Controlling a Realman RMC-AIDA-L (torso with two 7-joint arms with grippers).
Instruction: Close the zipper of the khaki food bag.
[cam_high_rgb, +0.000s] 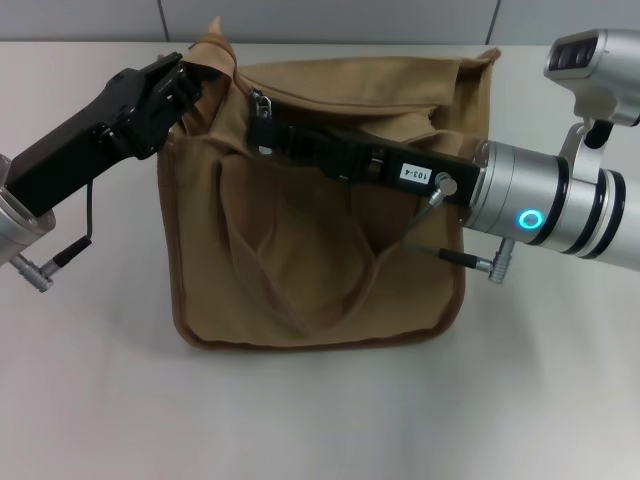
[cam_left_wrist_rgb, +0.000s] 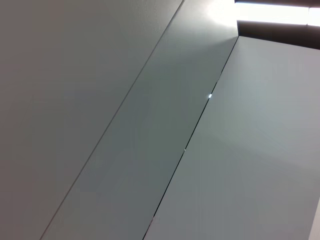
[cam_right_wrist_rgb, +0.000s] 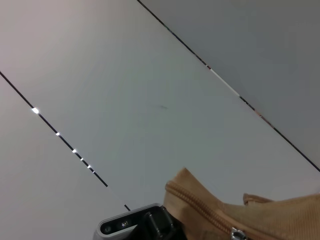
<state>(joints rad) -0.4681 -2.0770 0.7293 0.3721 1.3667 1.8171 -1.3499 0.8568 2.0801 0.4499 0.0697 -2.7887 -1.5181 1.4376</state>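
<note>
Next, my right gripper lets go of the silver pull tab at the zipper's end on the bag's side (cam_high_rgb: 412, 155) that is opposite my left gripper.
The khaki food bag (cam_high_rgb: 320, 250) stands on the white table, its top panel facing me. My left gripper (cam_high_rgb: 188, 78) is at the bag's far left top corner, shut on a fold of its fabric. My right gripper (cam_high_rgb: 263, 125) reaches across the top panel from the right and is shut at the silver pull tab (cam_high_rgb: 258, 101), near the left end of the zipper (cam_high_rgb: 330, 100). In the right wrist view the bag's corner (cam_right_wrist_rgb: 200, 210) shows with the zip line and a bit of the silver pull (cam_right_wrist_rgb: 238, 233). The left wrist view shows only wall panels and a bright ceiling light.
The white table (cam_high_rgb: 100, 400) spreads around the bag. A grey panelled wall (cam_high_rgb: 350, 20) stands behind it. Cables and plugs hang from both wrists, near the bag's right side (cam_high_rgb: 455, 255) and at the left (cam_high_rgb: 60, 255).
</note>
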